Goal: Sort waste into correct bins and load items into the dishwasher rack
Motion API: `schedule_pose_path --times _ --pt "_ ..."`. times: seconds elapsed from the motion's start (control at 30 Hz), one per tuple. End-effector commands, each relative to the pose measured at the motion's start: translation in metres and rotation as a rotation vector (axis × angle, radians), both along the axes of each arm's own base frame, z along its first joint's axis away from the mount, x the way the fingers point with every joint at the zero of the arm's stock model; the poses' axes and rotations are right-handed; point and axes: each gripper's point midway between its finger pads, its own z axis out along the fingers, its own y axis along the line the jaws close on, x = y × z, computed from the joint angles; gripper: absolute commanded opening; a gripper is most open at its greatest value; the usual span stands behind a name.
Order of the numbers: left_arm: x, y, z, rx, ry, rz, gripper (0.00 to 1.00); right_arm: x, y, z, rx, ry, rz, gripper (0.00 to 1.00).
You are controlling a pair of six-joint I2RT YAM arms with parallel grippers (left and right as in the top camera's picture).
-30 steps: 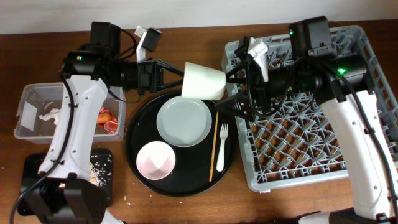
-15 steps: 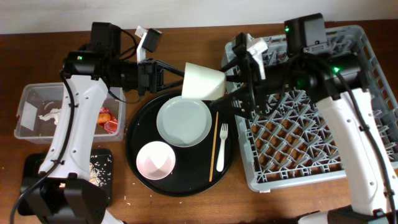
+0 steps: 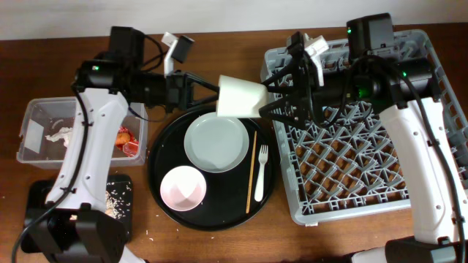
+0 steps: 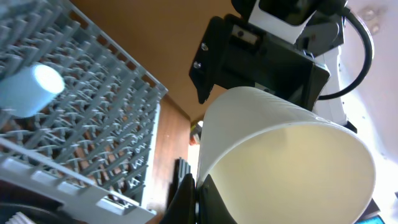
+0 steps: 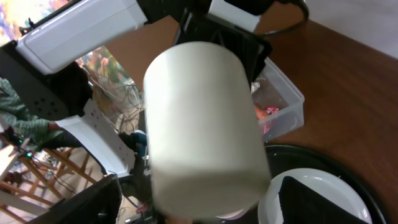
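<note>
The cream cup's rim, the end that must face down in the dishwasher rack, is held by my left gripper, so my right gripper needs to grasp the cup's base (image 3: 262, 101).
My left gripper (image 3: 217, 91) is shut on the rim of the cream cup (image 3: 241, 97) and holds it on its side above the gap between the round tray and the dishwasher rack (image 3: 365, 175). My right gripper (image 3: 265, 100) is open, with one finger on each side of the cup's base. In the right wrist view the cup (image 5: 205, 124) sits between the spread fingers (image 5: 199, 208) with gaps on both sides. In the left wrist view the fingers (image 4: 196, 200) pinch the cup's rim (image 4: 280, 155), and a light-blue cup (image 4: 31, 90) lies in the rack (image 4: 93, 137).
The round black tray (image 3: 161, 157) holds the pale plate (image 3: 216, 142), the pinkish bowl (image 3: 183, 188), the white fork (image 3: 260, 172) and the chopstick (image 3: 251, 172). The clear tub (image 3: 33, 120) holds tissue (image 3: 58, 135), carrot (image 3: 123, 135) and red wrapper (image 3: 131, 148). The shallow black tray (image 3: 121, 212) holds crumbs.
My right gripper has risen and closed in on the cup's base, so its fingers now straddle it. My left gripper has shifted slightly right with the cup.
</note>
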Motion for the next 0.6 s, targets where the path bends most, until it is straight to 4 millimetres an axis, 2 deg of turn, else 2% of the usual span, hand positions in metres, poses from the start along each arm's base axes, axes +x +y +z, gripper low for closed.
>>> schedule_pose_path --times 0.0,0.03,0.13,0.3,0.4,0.57 --pt "-0.001 0.004 0.008 -0.007 -0.043 0.008 0.0 -0.006 0.001 0.008 0.029 0.007 0.02 0.8" --pt "-0.002 0.004 0.011 -0.024 -0.041 0.001 0.0 -0.006 0.001 0.007 0.028 0.012 0.02 0.8" --pt "-0.006 0.004 0.022 -0.086 -0.046 -0.026 0.0 -0.002 -0.001 -0.002 -0.023 0.013 -0.01 0.95" --pt "-0.007 0.003 0.022 -0.085 -0.034 -0.027 0.0 -0.001 0.0 -0.002 -0.025 0.012 -0.01 0.97" --pt "-0.009 0.001 0.022 -0.085 -0.034 -0.035 0.0 -0.01 0.016 0.0 -0.018 -0.018 0.043 0.95" --pt "-0.009 0.001 0.021 -0.083 -0.034 -0.034 0.0 -0.012 0.022 0.001 -0.013 -0.042 0.063 0.78"
